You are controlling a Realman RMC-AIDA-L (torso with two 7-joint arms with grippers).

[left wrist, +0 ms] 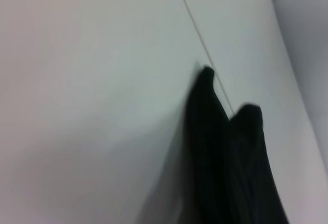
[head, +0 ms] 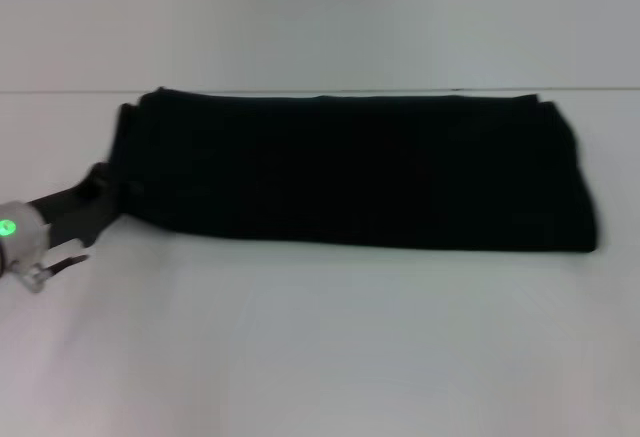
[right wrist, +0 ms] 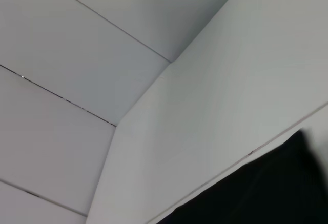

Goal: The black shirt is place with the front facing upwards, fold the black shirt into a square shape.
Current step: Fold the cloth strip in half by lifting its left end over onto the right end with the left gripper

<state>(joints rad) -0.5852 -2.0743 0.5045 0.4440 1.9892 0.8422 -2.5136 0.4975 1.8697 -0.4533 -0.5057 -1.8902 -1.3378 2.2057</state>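
Note:
The robot's left gripper needs to release the held end of the shirt on top of the black shirt (head: pixel 482 172), close to the shirt's opposite end.
The black shirt (head: pixel 350 167) lies folded into a long, flat band across the middle of the white table (head: pixel 330 347); no print shows on it. My left gripper (head: pixel 106 191) is down at the shirt's left end, right against the cloth, dark on dark. The left wrist view shows two raised folds of the black shirt (left wrist: pixel 230 167) over the table. A corner of the black shirt (right wrist: pixel 266 193) lies in the right wrist view. My right gripper appears in no view.
More white table top lies just behind the shirt's far edge. A thin seam (left wrist: pixel 197 34) runs across the table top. White table surface stretches in front of the shirt.

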